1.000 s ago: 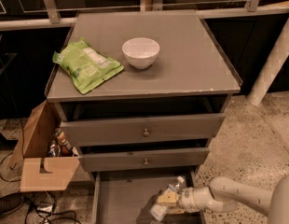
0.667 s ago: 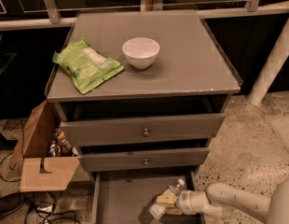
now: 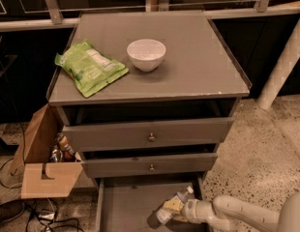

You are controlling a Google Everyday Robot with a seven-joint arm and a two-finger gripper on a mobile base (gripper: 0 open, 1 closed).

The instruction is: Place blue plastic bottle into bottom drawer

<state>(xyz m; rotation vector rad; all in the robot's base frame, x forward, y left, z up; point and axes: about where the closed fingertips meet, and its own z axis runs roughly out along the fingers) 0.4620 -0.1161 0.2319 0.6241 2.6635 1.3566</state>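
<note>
Next, I let go of the blue plastic bottle with my gripper on the bottom drawer's inside (image 3: 161, 218), toward the end that is open at the front.
The plastic bottle (image 3: 172, 206) is clear with a white cap pointing up-right. It lies tilted low over the right part of the bottom drawer (image 3: 126, 209), which is pulled open below the two knobbed drawers. My gripper (image 3: 173, 211) reaches in from the lower right on a white arm and is shut on the bottle's body, inside the drawer's outline. I cannot tell whether the bottle touches the drawer floor.
On the cabinet top (image 3: 198, 57) stand a white bowl (image 3: 146, 54) and a green snack bag (image 3: 89, 66). The two upper drawers (image 3: 150, 135) are slightly open. A cardboard box (image 3: 43, 166) with items and cables stands on the floor at the left.
My gripper and the bottle have moved slightly left and down, deeper into the bottom drawer. Nothing on the cabinet top has moved.
</note>
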